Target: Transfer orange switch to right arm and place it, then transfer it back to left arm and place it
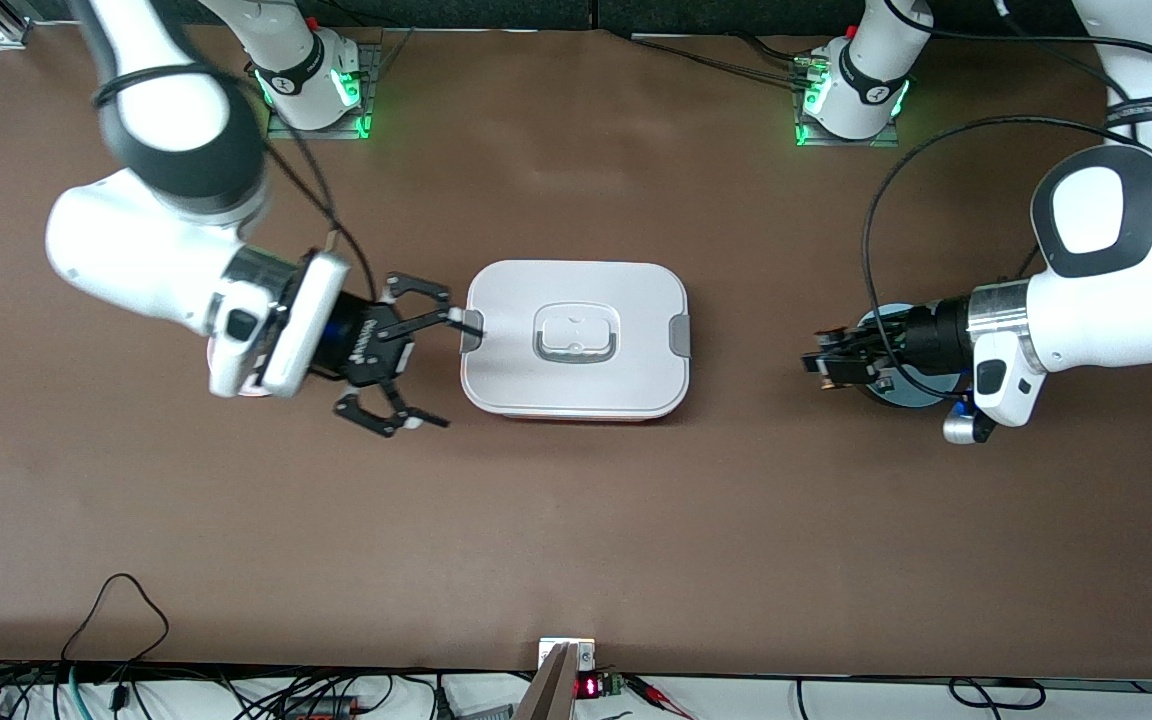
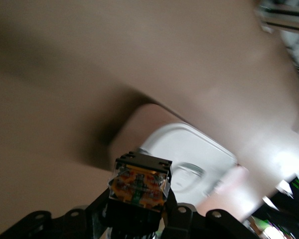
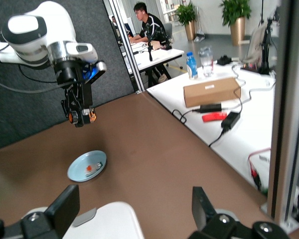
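Observation:
Next, my left gripper sets the orange switch, now held high above the table, down on the blue plate (image 1: 924, 358) next to the small orange-topped piece.
The orange switch (image 2: 139, 181), black-bodied with an orange face, sits between the fingers of my left gripper (image 2: 138, 211), which is shut on it. In the front view the left gripper (image 1: 822, 366) hangs with the switch (image 1: 829, 373) over a small blue plate (image 1: 911, 393) at the left arm's end of the table. The white box (image 1: 576, 340) with grey latches lies in the middle of the table. My right gripper (image 1: 443, 371) is open beside the box's end toward the right arm, one fingertip by the latch (image 1: 473, 330). The right wrist view shows its fingers (image 3: 65, 204) wide apart over the box corner (image 3: 114, 221).
The blue plate (image 3: 87, 166) holds a small orange-topped piece (image 3: 89, 168). A pinkish plate edge (image 1: 256, 393) peeks out under the right wrist. Cables (image 1: 116, 610) lie along the table's edge nearest the front camera.

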You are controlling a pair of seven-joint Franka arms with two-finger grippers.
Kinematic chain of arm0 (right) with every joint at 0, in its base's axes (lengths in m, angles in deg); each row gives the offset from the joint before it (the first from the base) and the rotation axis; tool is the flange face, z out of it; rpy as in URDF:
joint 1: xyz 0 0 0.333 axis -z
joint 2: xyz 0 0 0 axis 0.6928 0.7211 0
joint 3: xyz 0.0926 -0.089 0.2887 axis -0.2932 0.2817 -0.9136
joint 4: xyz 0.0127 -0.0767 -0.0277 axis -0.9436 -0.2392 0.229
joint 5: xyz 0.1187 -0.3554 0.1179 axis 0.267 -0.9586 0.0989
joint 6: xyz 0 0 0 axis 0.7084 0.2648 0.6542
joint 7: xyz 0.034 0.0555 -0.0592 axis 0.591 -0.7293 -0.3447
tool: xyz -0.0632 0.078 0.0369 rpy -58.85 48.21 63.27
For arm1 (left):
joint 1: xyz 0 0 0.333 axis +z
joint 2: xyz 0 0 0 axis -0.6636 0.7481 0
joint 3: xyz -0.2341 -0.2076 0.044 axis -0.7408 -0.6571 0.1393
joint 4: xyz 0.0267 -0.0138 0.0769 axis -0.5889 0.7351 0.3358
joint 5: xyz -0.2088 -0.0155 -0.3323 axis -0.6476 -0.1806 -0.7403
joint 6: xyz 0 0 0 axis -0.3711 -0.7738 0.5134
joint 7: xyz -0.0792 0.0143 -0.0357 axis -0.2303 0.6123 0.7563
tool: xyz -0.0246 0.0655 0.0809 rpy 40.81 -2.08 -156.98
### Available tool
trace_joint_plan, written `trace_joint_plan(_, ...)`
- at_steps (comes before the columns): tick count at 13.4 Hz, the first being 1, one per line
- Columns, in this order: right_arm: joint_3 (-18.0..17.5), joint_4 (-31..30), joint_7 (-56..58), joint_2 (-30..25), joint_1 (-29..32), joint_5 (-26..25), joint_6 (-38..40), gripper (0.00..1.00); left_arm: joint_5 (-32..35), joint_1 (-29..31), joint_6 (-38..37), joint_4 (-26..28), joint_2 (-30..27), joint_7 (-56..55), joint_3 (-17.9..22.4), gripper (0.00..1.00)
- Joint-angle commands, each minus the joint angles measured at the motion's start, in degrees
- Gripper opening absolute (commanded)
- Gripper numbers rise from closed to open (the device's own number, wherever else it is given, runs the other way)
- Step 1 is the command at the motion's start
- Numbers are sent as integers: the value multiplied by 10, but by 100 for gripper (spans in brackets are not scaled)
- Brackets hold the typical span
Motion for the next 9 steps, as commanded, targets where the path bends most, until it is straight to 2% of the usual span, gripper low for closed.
trace_joint_plan(1,-4,-46,-88,-50,20,-20,14,100,98,10,-17,4,6,-124,1,0)
trace_joint_plan(3,-3,-64,-182,-67,27,-75,14,100,172,10,-16,5,13,-204,4,0)
trace_joint_plan(6,6,-72,-325,-71,34,-160,31,100,238,15,-15,5,22,-309,15,0)
trace_joint_plan(9,44,-97,-431,-88,40,-306,91,100,273,29,-8,25,22,-372,19,0)
